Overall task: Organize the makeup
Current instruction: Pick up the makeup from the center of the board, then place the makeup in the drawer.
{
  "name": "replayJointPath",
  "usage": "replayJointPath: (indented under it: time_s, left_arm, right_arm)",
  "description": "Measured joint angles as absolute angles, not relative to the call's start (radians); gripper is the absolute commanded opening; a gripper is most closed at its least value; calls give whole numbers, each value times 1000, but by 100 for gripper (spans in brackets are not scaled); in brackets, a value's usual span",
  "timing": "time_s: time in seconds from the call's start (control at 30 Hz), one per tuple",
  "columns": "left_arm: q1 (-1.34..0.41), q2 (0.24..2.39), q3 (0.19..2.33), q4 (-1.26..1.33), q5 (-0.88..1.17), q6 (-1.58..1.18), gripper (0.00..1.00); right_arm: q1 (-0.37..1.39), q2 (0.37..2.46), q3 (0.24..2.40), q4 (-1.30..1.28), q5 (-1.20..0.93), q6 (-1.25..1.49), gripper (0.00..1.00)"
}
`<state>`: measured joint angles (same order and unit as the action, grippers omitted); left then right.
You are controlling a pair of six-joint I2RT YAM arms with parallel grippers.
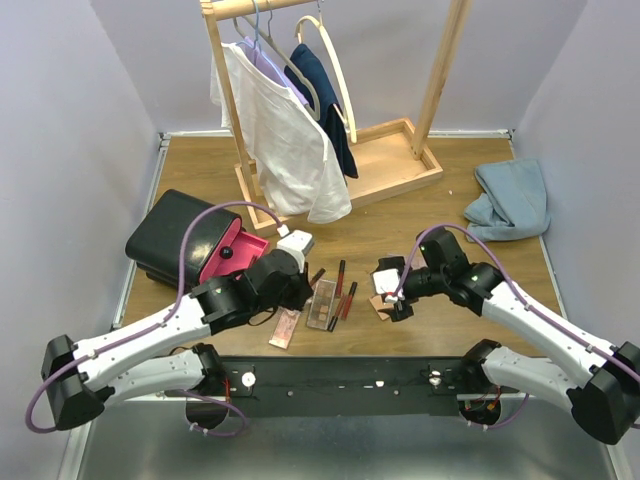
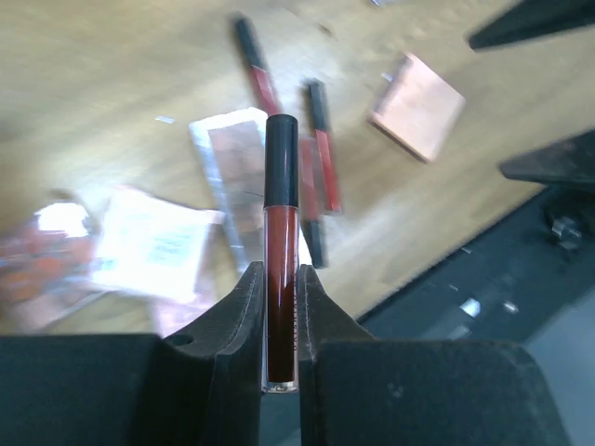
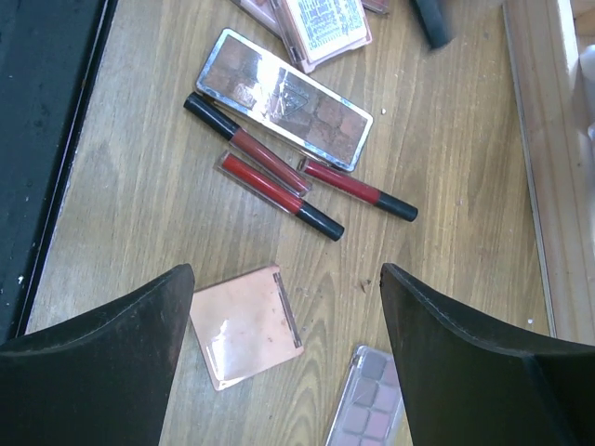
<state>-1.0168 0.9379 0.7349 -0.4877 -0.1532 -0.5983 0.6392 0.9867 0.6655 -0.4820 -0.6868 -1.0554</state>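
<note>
Next, I let go of the dark-red tube with my left gripper near the middle of the black case's open pink drawer (image 1: 243, 264).
My left gripper (image 2: 279, 311) is shut on a dark-red tube (image 2: 281, 251) with a black cap and holds it above the table; the gripper (image 1: 298, 287) is near the front centre. Below it lie a brown palette (image 2: 237, 177), more tubes (image 2: 321, 149) and a peach compact (image 2: 418, 105). My right gripper (image 3: 286, 274) stands open with nothing between its fingers, over the peach compact (image 3: 244, 325) and a pink palette (image 3: 367, 413). Three red tubes (image 3: 279, 195) and the brown palette (image 3: 284, 100) lie beyond it. The overhead view shows the right gripper (image 1: 395, 300) right of the palettes (image 1: 322, 303).
A black case (image 1: 180, 235) with an open pink drawer (image 1: 232, 257) sits at the left. A wooden clothes rack (image 1: 395, 165) with hanging shirts stands at the back. A blue cloth (image 1: 512, 200) lies at the back right. The table's dark front edge (image 1: 340, 375) is close to the makeup.
</note>
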Motion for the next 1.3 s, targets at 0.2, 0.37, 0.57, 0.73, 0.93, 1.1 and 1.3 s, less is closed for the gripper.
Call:
replayJointPath:
  time_s: [0.2,0.37,0.57,0.73,0.93,1.1,1.3]
  left_arm:
    - [-1017,867,809,-603,-326,-516,0]
    - [-1014,848,853,-665,-464,-418,0]
    - [-947,845,854,-690,-539,-335,0]
    - [-815,834,832,-672,-540,-292,0]
    - [-732,840,809,-655,-526,-268,0]
    - [-710,870,809,-631,-521,-246,0]
    - [-684,932,809,-608,-513,-207,2]
  right_arm:
    - [626,987,665,-482,-687,-1055,89]
    - [623,987,665,-482,-687,-1055,89]
    - [618,987,665,-482,-686,-1055,89]
    - [615,987,665,-482,-686,-1055,89]
    - [614,987,665,-481,-686,-1056,89]
    - [613,987,665,-481,-686,-1056,89]
    - [613,987,665,-481,-686,-1056,89]
